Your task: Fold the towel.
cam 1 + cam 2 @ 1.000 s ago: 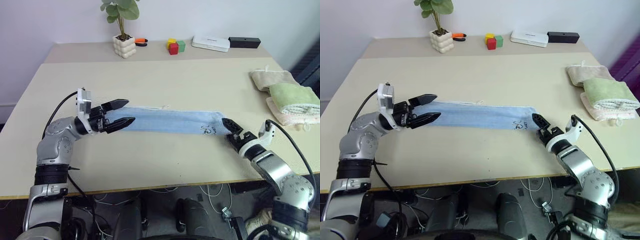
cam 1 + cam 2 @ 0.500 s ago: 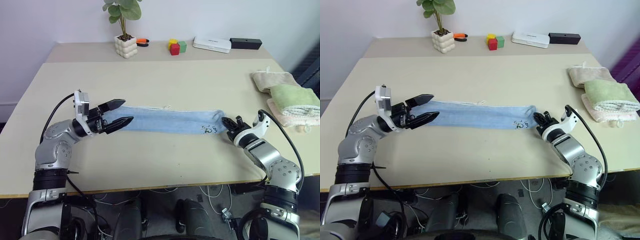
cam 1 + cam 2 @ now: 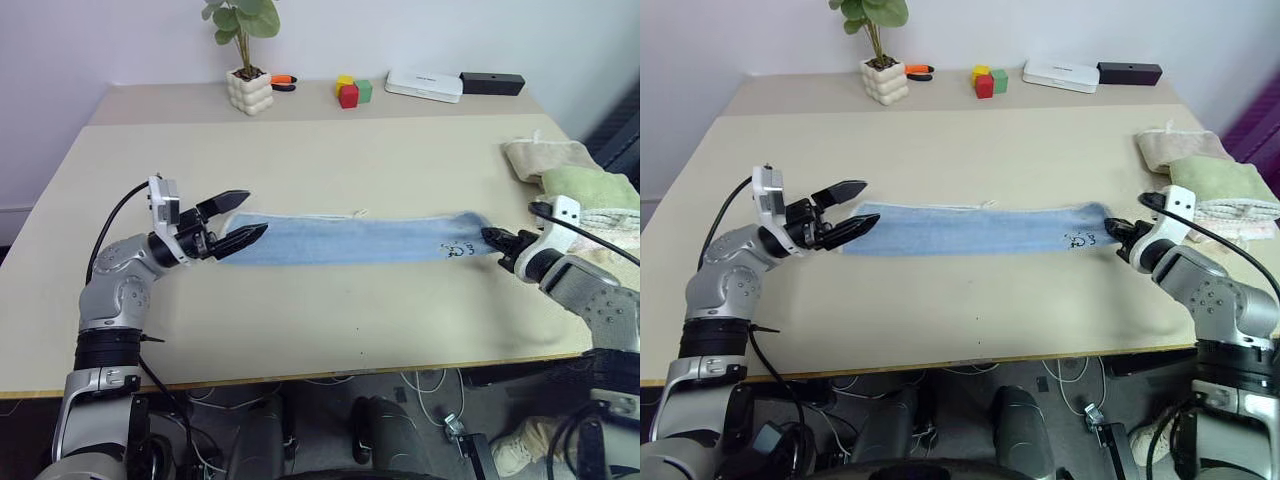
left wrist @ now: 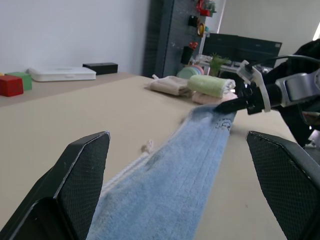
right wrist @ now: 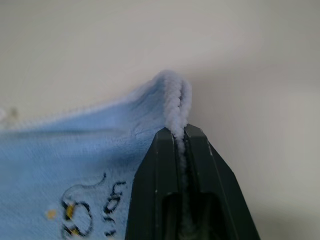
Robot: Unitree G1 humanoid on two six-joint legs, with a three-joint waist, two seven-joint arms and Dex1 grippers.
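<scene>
The robot's right gripper needs to release the towel's embroidered end, now pinched in its fingers, on the part of the towel (image 3: 324,241) just past its middle toward the left gripper.
The light blue towel (image 3: 350,240) lies as a long narrow strip across the middle of the table, a small dark embroidered mark (image 3: 459,249) near its right end. My right gripper (image 3: 497,240) is shut on that end, and the right wrist view has the towel's hem (image 5: 175,107) pinched between the two black fingers. At the left end my left gripper (image 3: 238,216) hovers open, one finger above the towel's edge and one beside it, holding nothing. The left wrist view looks along the towel (image 4: 172,185) toward the right gripper (image 4: 235,102).
A stack of folded cream and green towels (image 3: 575,195) lies at the table's right edge, close to my right arm. Along the back stand a potted plant (image 3: 247,70), coloured blocks (image 3: 351,92), a white box (image 3: 425,86) and a black bar (image 3: 491,83).
My right gripper closed on the towel's right end, rolled over and pulled it right and slightly up, stretching the strip and sliding it right. The left gripper stayed put, open.
</scene>
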